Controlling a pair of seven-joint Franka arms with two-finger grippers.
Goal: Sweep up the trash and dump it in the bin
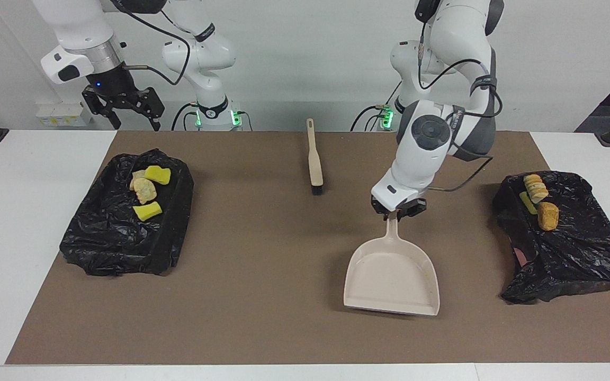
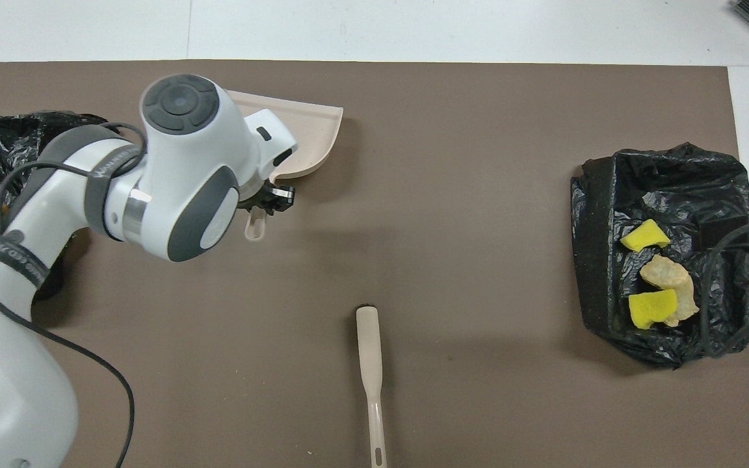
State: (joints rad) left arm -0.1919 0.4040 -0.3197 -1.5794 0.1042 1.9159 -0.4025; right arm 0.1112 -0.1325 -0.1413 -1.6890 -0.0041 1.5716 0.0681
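Observation:
My left gripper will let go of the beige dustpan on the brown mat straight (image 2: 353, 176) past the beige brush.
The beige dustpan (image 1: 392, 278) is held above the brown mat with nothing in it. My left gripper (image 1: 396, 212) is shut on its handle; in the overhead view the arm covers most of the pan (image 2: 306, 127). Three pieces of trash lie in the black-bagged bin (image 1: 98, 238) at the right arm's end: two yellow sponge wedges (image 1: 157, 173) (image 1: 147, 210) and a beige chunk (image 1: 144, 189). More trash lies on the black bag (image 1: 575, 248) at the left arm's end: two golden-brown chunks (image 1: 536, 188) (image 1: 547, 216) and a yellow piece (image 1: 527, 202). My right gripper (image 1: 131, 121) hangs open and empty above the table's edge, near the bin.
The beige brush (image 1: 314, 159) lies on the mat between the two arms, nearer to the robots than the dustpan; it also shows in the overhead view (image 2: 369, 364). The mat (image 1: 262, 254) lies under the bin and the dustpan.

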